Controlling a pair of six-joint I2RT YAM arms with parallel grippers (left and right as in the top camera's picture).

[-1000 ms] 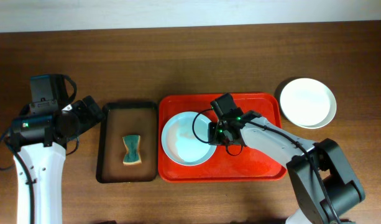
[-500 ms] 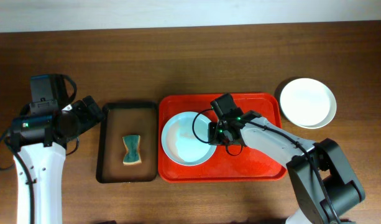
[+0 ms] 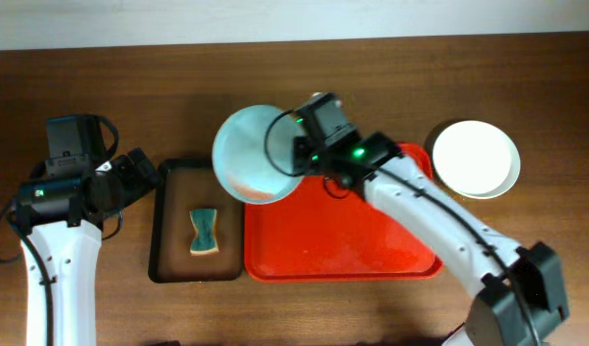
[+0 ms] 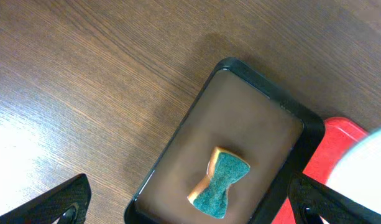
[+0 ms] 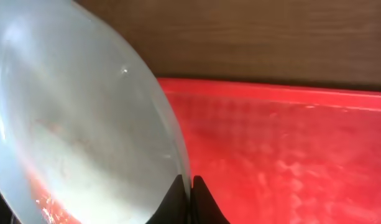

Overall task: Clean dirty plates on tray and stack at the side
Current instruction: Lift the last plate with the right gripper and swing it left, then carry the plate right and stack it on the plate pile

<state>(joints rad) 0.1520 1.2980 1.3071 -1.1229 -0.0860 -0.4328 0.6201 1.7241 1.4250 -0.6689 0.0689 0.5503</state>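
Next, the right gripper releases the pale mint-white plate on the stack of plates [image 3: 474,159] beside the red tray.
My right gripper [image 3: 296,157] is shut on the rim of a pale mint-white plate [image 3: 254,154] and holds it lifted and tilted over the red tray's [image 3: 371,240] back left corner. A red smear shows near the plate's lower edge. In the right wrist view the plate [image 5: 72,124] fills the left, pinched between the fingers [image 5: 190,186], with the tray [image 5: 289,149] below. A stack of plates [image 3: 475,159] sits on the table right of the tray. My left gripper [image 4: 190,211] is open and empty above the black tray.
A smaller black tray [image 3: 174,221] left of the red tray holds a green and tan sponge [image 3: 205,233]; both show in the left wrist view, the tray [image 4: 184,130] and the sponge [image 4: 222,186]. Brown wooden table all round.
My right gripper has lifted the plate off the red tray and carried it up and to the left, tilting it. The red tray now holds nothing. The left arm has not moved.
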